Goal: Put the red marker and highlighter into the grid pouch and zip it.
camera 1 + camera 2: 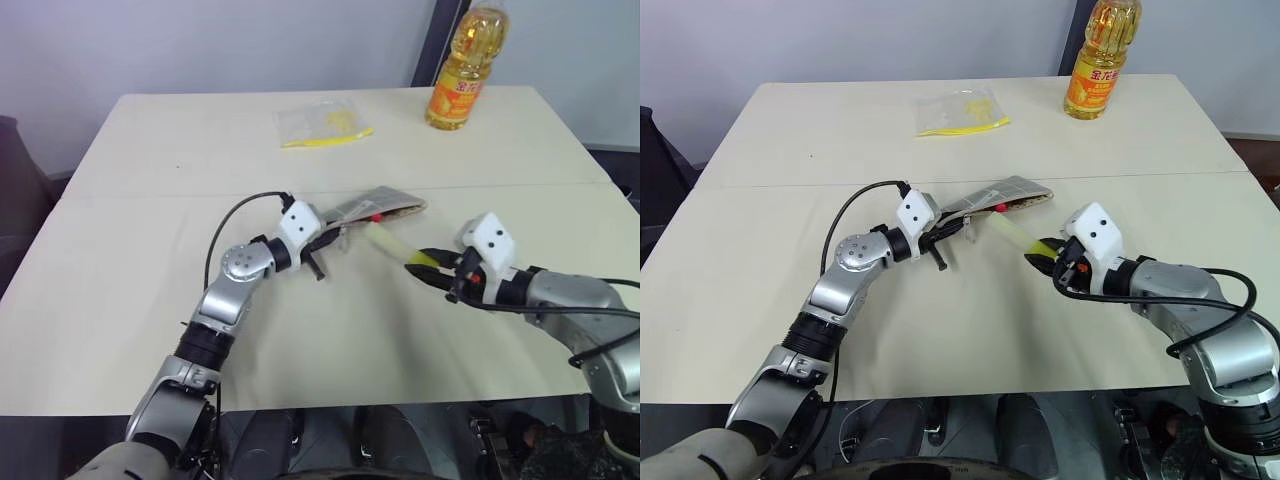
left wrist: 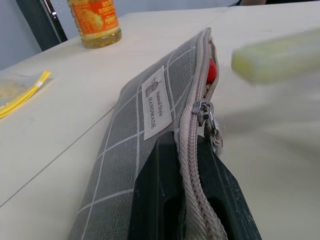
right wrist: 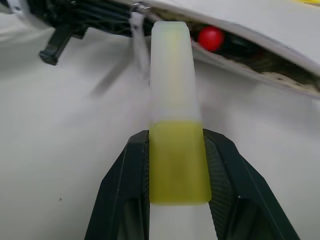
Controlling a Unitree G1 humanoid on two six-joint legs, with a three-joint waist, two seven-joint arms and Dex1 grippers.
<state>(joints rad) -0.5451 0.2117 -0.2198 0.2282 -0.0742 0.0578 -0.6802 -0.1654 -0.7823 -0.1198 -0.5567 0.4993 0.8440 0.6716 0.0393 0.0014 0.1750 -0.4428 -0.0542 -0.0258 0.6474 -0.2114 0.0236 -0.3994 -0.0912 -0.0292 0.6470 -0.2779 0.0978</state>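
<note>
The robot's right gripper should release the highlighter inside the opening of the grid pouch (image 1: 392,216) (image 3: 240,50), next to the red marker.
The grey grid pouch (image 1: 388,204) lies mid-table with its mouth open. My left gripper (image 2: 183,150) is shut on its zipper edge, beside the zipper pull (image 2: 206,111). The red marker (image 3: 210,37) sits inside the pouch, and just its red end peeks out of the opening (image 1: 376,216). My right gripper (image 3: 175,165) is shut on the highlighter (image 3: 172,85) at its brighter yellow end. The pale end points at the pouch's mouth, close to it, a little above the table (image 1: 1012,232).
A clear plastic bag (image 1: 322,124) with yellow contents lies at the back of the table. A bottle of yellow oil (image 1: 462,75) stands at the back right. A seam (image 1: 150,195) runs across the tabletop just behind the pouch.
</note>
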